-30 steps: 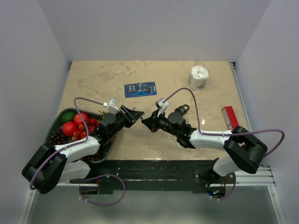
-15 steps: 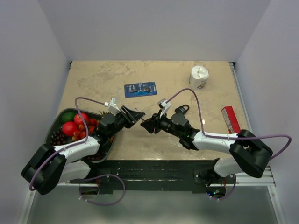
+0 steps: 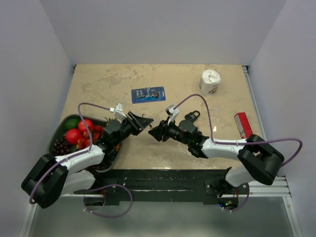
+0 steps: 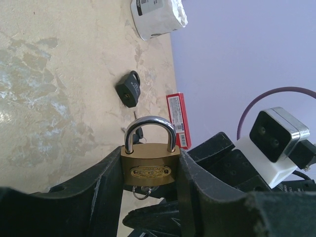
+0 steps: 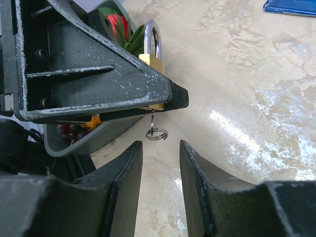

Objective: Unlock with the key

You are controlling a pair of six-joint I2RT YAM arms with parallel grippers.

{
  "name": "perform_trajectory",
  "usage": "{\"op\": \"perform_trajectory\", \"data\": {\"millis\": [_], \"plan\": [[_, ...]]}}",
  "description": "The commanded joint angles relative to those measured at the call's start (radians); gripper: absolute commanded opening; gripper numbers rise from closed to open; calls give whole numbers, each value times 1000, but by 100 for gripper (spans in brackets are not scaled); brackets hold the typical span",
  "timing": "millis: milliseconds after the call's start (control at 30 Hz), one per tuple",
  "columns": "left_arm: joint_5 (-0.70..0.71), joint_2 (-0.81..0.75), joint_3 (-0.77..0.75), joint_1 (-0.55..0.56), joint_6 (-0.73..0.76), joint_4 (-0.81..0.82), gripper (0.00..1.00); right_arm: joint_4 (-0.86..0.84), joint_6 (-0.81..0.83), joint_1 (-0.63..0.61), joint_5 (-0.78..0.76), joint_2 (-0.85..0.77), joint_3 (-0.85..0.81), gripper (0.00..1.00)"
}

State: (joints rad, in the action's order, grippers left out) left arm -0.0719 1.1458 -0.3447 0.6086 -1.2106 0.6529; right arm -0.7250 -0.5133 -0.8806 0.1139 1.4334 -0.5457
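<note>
Only the loose wire ring hangs at my right gripper's fingertips. My right gripper needs to reach past it, pinch the key (image 5: 152, 117) close under the padlock and turn it.
My left gripper (image 4: 150, 154) is shut on a small brass padlock (image 4: 150, 165), held upright with its steel shackle closed. A tiny silver key sits in the padlock's underside, and its wire ring (image 5: 157, 134) hangs free. My right gripper (image 5: 160, 146) stands open just below that ring, touching nothing. In the top view the two grippers, left (image 3: 144, 121) and right (image 3: 151, 131), meet tip to tip mid-table. The black padlock (image 4: 129, 91) lies on the table behind. The key's wire ring shows below the brass padlock in both wrist views.
A dark bowl of fruit (image 3: 58, 136) sits under the left arm. A blue card pack (image 3: 148, 94) lies at the back middle, a white roll (image 3: 210, 81) at the back right, and a red box (image 3: 242, 123) by the right edge. The black padlock (image 3: 193, 116) is beside the right arm.
My right gripper has gone from shut to open, letting go of the tiny key's ring. The left gripper has kept still with the brass padlock.
</note>
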Motion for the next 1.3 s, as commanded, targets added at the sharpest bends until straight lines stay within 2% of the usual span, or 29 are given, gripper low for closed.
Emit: {"op": "perform_trajectory", "data": {"millis": [0,133,400,500,600,633,733,867,1033,1267], "plan": [[-9,-28,10,-7,19,48,0,-62,-4,2,-34,-18,-42,40],[-14,-26,12,-6,19,54,0,-60,-1,3,-43,-31,-43,47],[-19,-24,13,-7,20,59,0,-70,15,2,-63,-41,-48,49],[-23,-23,13,-6,20,63,0,-73,16,2,-60,-30,-53,42],[-26,-24,13,-6,22,67,0,-86,9,3,-56,-24,-48,29],[-26,-24,16,-7,23,70,0,-88,9,3,-51,-19,-48,21],[-32,-31,24,-7,26,102,0,-96,2,3,-49,-18,-43,10],[-60,-32,33,-7,43,154,0,-132,-22,23,-19,-16,-23,0],[-135,-35,72,-6,71,315,0,-273,-123,94,90,-8,18,0],[-247,-58,72,-6,126,409,0,-458,-279,163,223,10,65,0]]}}
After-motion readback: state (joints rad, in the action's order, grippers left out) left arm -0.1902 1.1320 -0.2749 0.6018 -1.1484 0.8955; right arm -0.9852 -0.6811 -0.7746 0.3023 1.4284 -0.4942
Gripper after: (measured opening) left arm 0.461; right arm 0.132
